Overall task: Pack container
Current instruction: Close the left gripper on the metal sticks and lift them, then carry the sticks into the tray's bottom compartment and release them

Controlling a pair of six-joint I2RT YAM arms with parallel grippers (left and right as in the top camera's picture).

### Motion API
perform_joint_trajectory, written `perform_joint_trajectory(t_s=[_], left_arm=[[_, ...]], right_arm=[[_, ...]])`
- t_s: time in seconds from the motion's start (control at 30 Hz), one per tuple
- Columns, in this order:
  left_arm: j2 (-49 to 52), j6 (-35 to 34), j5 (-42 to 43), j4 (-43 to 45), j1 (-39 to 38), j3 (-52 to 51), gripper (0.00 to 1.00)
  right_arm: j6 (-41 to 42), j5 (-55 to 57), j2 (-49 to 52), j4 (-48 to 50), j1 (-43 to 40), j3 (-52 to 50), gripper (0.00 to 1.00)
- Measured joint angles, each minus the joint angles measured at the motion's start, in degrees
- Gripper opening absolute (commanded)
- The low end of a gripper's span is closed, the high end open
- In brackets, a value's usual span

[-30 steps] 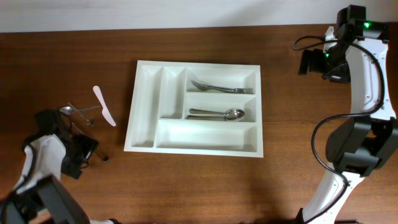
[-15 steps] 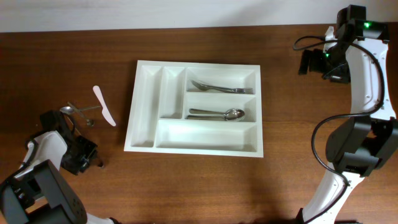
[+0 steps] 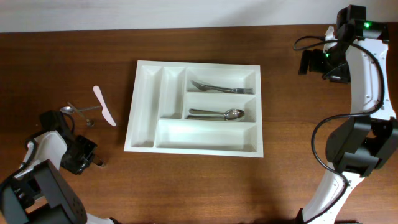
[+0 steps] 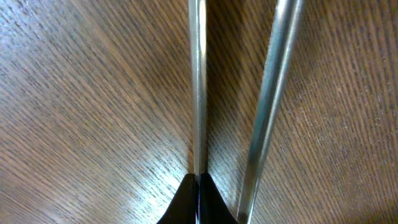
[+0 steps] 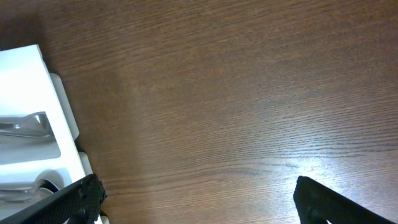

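Next, my left gripper releases the thin metal utensil so that it is left in the long empty compartment (image 3: 208,138) along the near edge of the white container.
The white container (image 3: 144,93) lies mid-table with a fork (image 3: 221,88) and a spoon (image 3: 217,114) in two of its right compartments. My left gripper (image 3: 84,147) sits low over the wood to the container's left, its fingertips hidden under the arm from above. In the left wrist view the black jaws (image 4: 199,190) are shut on one arm of a pair of metal tongs (image 4: 198,93). The other arm of the same tongs (image 4: 268,106) lies just right of it. My right gripper (image 5: 199,202) stands wide open over bare wood beyond the container's right corner (image 5: 59,118).
A white plastic knife (image 3: 104,106) and a small metal spoon (image 3: 67,110) lie on the table left of the container, beside the left arm. The right arm (image 3: 367,74) reaches in from the far right edge.
The left jaws have closed onto one arm of the metal tongs. The left arm shifted slightly down early on, then held. The right arm has not moved.
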Motion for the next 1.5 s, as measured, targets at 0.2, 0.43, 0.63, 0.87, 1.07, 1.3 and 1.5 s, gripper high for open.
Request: perform_joint_trajectory(t_s=[0.2, 0.43, 0.63, 0.87, 1.07, 1.3, 1.5], left_arm=[[0.0, 2.7, 0.0, -5.1, 0.0, 6.0, 0.02], [-5.4, 7.5, 0.6, -10.1, -1.9, 18.0, 0.02], [-8.6, 15.9, 1.8, -6.3, -13.6, 20.9, 0.02], [-8.6, 35.3, 4.9, 0.0, -32.4, 20.9, 0.02], [-8.6, 58.7, 5.8, -0.2, -47.8, 20.9, 0.02], [-8.6, 80.5, 5.8, -10.3, -56.7, 20.9, 0.02], [-6.1, 85.8, 5.7, -15.4, -56.8, 20.9, 0.02]], right_arm=[[0.0, 0.0, 0.0, 0.0, 0.0, 0.0, 0.99], [0.0, 0.0, 0.0, 0.0, 0.0, 0.0, 0.99], [0.0, 0.0, 0.0, 0.0, 0.0, 0.0, 0.99], [0.0, 0.0, 0.0, 0.0, 0.0, 0.0, 0.99], [0.0, 0.0, 0.0, 0.0, 0.0, 0.0, 0.99], [0.0, 0.0, 0.0, 0.0, 0.0, 0.0, 0.99], [0.0, 0.0, 0.0, 0.0, 0.0, 0.0, 0.99]])
